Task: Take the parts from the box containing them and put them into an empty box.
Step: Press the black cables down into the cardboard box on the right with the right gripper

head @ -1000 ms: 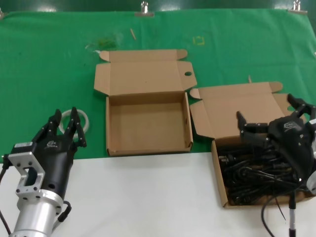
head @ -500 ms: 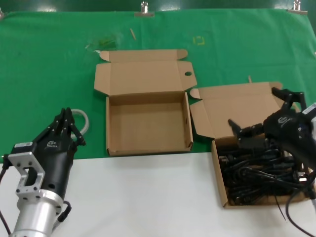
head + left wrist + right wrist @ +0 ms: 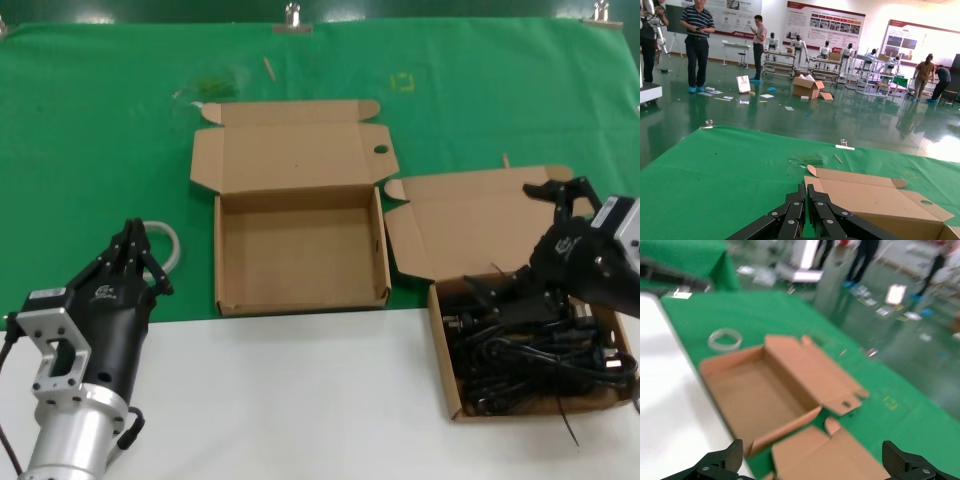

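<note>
Next, I close my right gripper on the plug end [image 3: 608,361] of the topmost black power cord in the full brown box.
The black power cords [image 3: 520,352] lie in a tangled heap in the brown box [image 3: 447,372] at the right, its eared lid [image 3: 470,225] splayed back. My right gripper [image 3: 512,240] is open and tilted over that box's far side, one fingertip [image 3: 482,289] just above the cords, holding nothing. The empty box [image 3: 300,250] stands open mid-table, with a hole in its lid [image 3: 290,155]. It also shows in the right wrist view [image 3: 760,390], beyond the open right gripper [image 3: 811,452]. My left gripper [image 3: 135,255] is shut and parked at the near left, and shows shut in its wrist view [image 3: 807,192].
A clear tape ring [image 3: 168,240] lies on the green cloth [image 3: 100,150] beside the left gripper and shows in the right wrist view [image 3: 725,338]. White table surface [image 3: 300,400] runs along the front. Metal clips [image 3: 292,18] hold the cloth's far edge.
My right gripper has turned and shifted slightly left over the cord box's far side, still open. My left gripper's fingers closed from slightly apart to shut.
</note>
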Controlling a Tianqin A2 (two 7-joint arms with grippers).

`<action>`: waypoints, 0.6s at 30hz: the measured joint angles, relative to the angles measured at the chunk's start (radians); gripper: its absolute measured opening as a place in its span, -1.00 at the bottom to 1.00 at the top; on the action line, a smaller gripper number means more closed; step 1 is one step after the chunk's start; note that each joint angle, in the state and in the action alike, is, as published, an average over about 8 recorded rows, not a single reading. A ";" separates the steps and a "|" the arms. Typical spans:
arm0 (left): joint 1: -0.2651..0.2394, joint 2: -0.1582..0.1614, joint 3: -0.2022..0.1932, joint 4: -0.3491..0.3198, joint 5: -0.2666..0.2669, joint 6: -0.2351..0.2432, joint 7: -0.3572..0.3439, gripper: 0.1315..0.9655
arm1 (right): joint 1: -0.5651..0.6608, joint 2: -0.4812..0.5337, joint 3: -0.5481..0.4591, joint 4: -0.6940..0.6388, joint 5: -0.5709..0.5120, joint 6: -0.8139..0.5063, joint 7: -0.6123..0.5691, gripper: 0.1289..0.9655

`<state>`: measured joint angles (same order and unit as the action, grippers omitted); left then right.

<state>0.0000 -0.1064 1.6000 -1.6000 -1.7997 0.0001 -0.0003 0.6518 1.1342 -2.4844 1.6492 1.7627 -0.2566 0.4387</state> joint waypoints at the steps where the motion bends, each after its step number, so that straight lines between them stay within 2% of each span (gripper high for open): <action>1: 0.000 0.000 0.000 0.000 0.000 0.000 0.000 -0.94 | 0.009 -0.003 0.010 -0.006 -0.035 -0.039 0.020 1.00; 8: 0.000 0.000 0.000 0.000 0.000 0.000 0.000 -0.94 | 0.053 -0.037 0.090 -0.054 -0.206 -0.307 0.061 1.00; 18: 0.000 0.000 0.000 0.000 0.000 0.000 0.000 -0.94 | 0.075 -0.081 0.194 -0.073 -0.320 -0.588 -0.041 1.00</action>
<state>0.0000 -0.1064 1.6000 -1.6000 -1.7997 0.0001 -0.0003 0.7264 1.0527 -2.2907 1.5759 1.4427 -0.8450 0.3979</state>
